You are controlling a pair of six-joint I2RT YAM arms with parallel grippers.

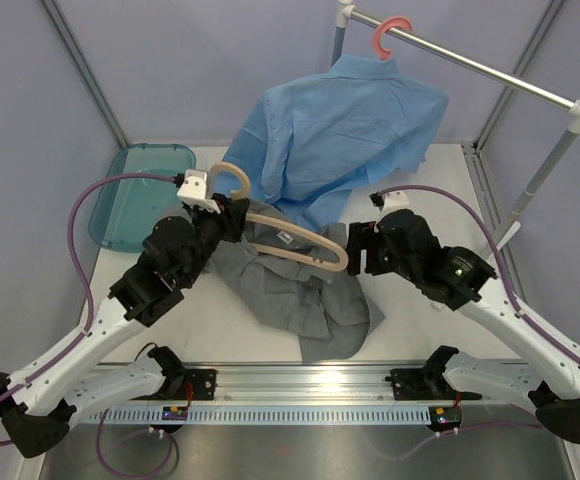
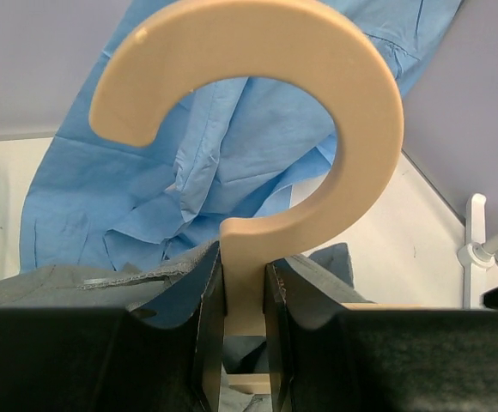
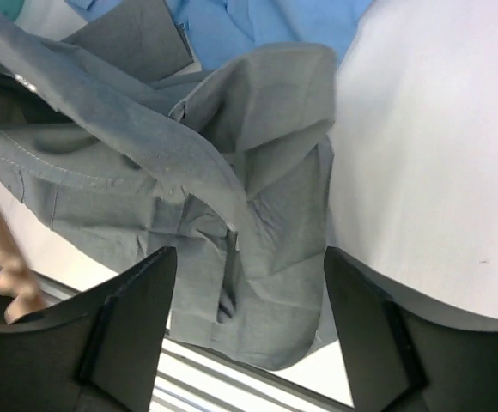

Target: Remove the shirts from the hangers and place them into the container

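Next, my right gripper grabs the pale tan hanger by its upper arm (image 1: 324, 241), just short of the rounded end far from the hook.
My left gripper (image 1: 232, 216) is shut on the neck of the pale tan hanger (image 1: 305, 250); in the left wrist view its jaws (image 2: 245, 292) pinch the stem just below the big hook (image 2: 352, 112). The grey shirt (image 1: 290, 295) lies crumpled on the table, partly under the hanger. My right gripper (image 1: 354, 250) stands open by the hanger's right end, and its view shows the grey shirt (image 3: 232, 172) below the spread fingers (image 3: 133, 318), untouched. The light blue shirt (image 1: 345, 135) hangs from the coral-pink hanger (image 1: 391, 33) on the rail. The teal container (image 1: 140, 195) sits at the back left.
The grey metal rail (image 1: 480, 68) and its white upright (image 1: 550, 160) stand at the back right. A metal strip (image 1: 300, 385) with the arm bases runs along the near edge. Enclosure walls close in the back and sides.
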